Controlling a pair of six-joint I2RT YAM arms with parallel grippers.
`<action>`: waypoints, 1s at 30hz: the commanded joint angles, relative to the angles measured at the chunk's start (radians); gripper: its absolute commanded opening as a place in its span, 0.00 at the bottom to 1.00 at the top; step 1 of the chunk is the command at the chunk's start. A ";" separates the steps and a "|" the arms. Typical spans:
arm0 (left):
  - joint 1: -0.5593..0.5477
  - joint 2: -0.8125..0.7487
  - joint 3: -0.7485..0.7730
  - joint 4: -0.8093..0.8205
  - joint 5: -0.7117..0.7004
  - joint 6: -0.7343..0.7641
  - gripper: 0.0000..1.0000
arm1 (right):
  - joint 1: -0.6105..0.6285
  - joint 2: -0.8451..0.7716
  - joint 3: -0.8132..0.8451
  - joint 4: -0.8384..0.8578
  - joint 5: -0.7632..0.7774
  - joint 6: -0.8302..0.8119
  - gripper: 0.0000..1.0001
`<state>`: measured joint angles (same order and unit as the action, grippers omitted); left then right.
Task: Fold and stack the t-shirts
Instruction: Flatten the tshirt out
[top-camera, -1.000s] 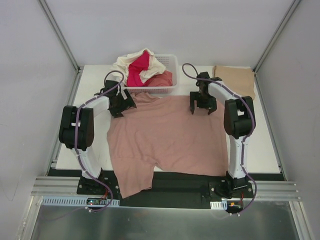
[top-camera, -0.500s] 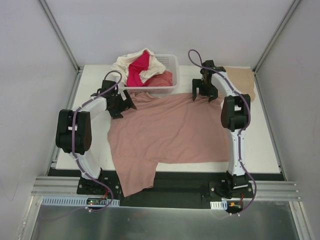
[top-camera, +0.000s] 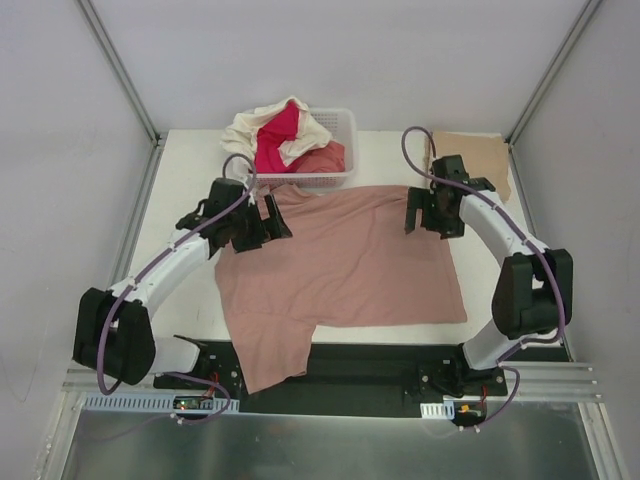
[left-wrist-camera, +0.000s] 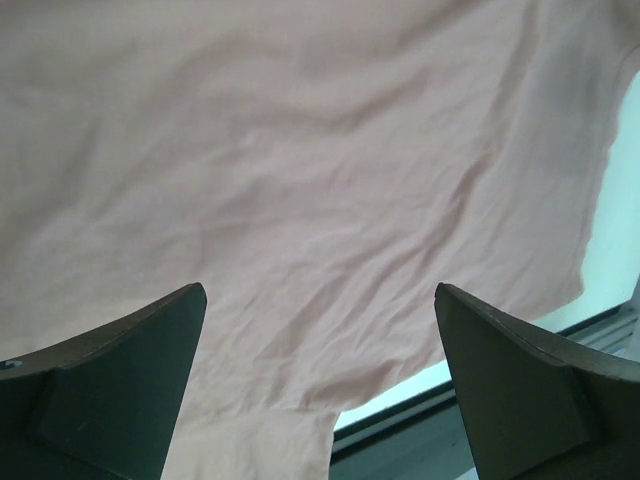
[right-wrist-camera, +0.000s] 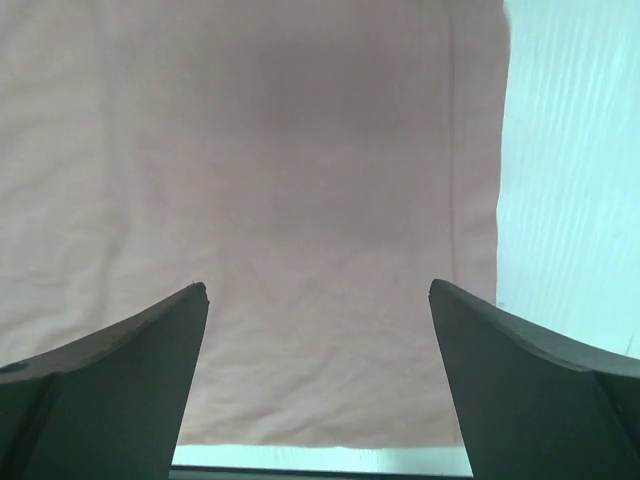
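Note:
The robot's right gripper should close on the near hem corner (top-camera: 464, 319) of the dusty-pink t-shirt, at the end away from the hanging sleeve.
The dusty-pink t-shirt (top-camera: 345, 265) lies spread flat on the white table, plain side up, no print showing. One sleeve (top-camera: 265, 355) hangs over the near edge. My left gripper (top-camera: 262, 226) is open and empty above the shirt's far left part; in the left wrist view (left-wrist-camera: 320, 290) mostly pink cloth (left-wrist-camera: 300, 170) lies under it. My right gripper (top-camera: 426, 212) is open and empty above the shirt's far right corner; the right wrist view (right-wrist-camera: 318, 285) shows the shirt's (right-wrist-camera: 300, 200) right edge and hem. A tan t-shirt (top-camera: 472, 158) lies folded at the back right.
A white lattice basket (top-camera: 346, 122) stands at the back centre, touching the pink shirt's far edge. It holds cream (top-camera: 250, 125), magenta (top-camera: 276, 142) and coral (top-camera: 326, 158) shirts. Bare table (top-camera: 510, 290) shows to the right of the shirt.
My right gripper has risen and moved a little to the right, leaving the shirt's far right corner flat. My left gripper has moved right and nearer, over the shirt.

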<state>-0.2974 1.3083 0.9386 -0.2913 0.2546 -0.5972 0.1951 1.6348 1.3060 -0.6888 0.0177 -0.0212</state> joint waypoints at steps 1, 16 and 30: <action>-0.037 0.057 -0.038 -0.039 -0.046 -0.046 0.99 | 0.004 0.022 -0.152 0.064 -0.009 0.063 0.97; 0.000 0.511 0.202 -0.031 -0.063 -0.024 0.99 | -0.141 0.161 -0.186 0.017 0.041 0.063 0.97; 0.011 0.435 0.260 -0.035 -0.018 0.016 0.99 | -0.163 0.065 -0.146 0.032 -0.009 0.078 0.97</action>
<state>-0.2928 1.8698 1.2396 -0.3180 0.2287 -0.6048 0.0402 1.7988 1.1519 -0.6689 0.0170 0.0437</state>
